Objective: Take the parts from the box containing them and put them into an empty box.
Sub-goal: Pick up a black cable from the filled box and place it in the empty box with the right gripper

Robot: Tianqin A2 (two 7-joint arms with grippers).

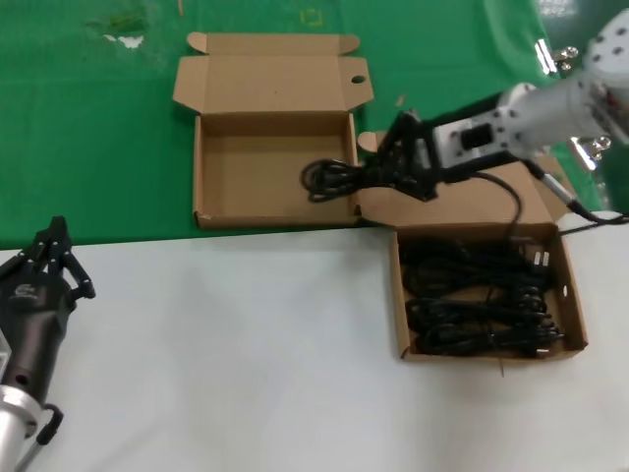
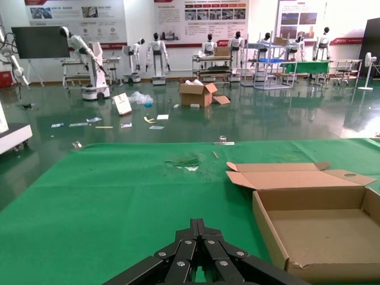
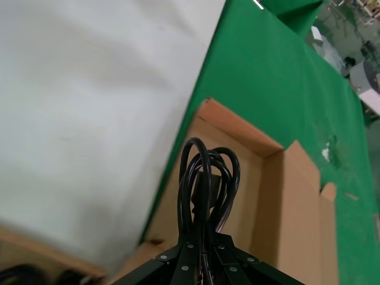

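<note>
Next, my right gripper releases the black power cord bundle on the middle of the empty brown box's bottom (image 1: pixel 266 178) (image 3: pixel 218 191). The bundle is now held over that box's edge.
My right gripper (image 1: pixel 385 167) is shut on a black looped power cord bundle (image 1: pixel 334 179) and holds it over the right edge of the empty brown box (image 1: pixel 221 167), which lies open on the green cloth. The bundle's loops (image 3: pixel 205 178) stick out past my fingers above that box's floor (image 3: pixel 237 202). The box containing the other black cord bundles (image 1: pixel 482 295) sits at the right on the white table, its wall (image 1: pixel 575 295) around several bundles. My left gripper (image 1: pixel 54 246) is shut and empty at the left, apart from both boxes.
The empty box's tabbed lid (image 1: pixel 270 79) lies flat behind it, with a round hole. The green cloth (image 1: pixel 88 128) covers the far half of the table, the white surface (image 1: pixel 236 344) the near half. The right arm's cable (image 1: pixel 511 197) hangs over the full box's lid.
</note>
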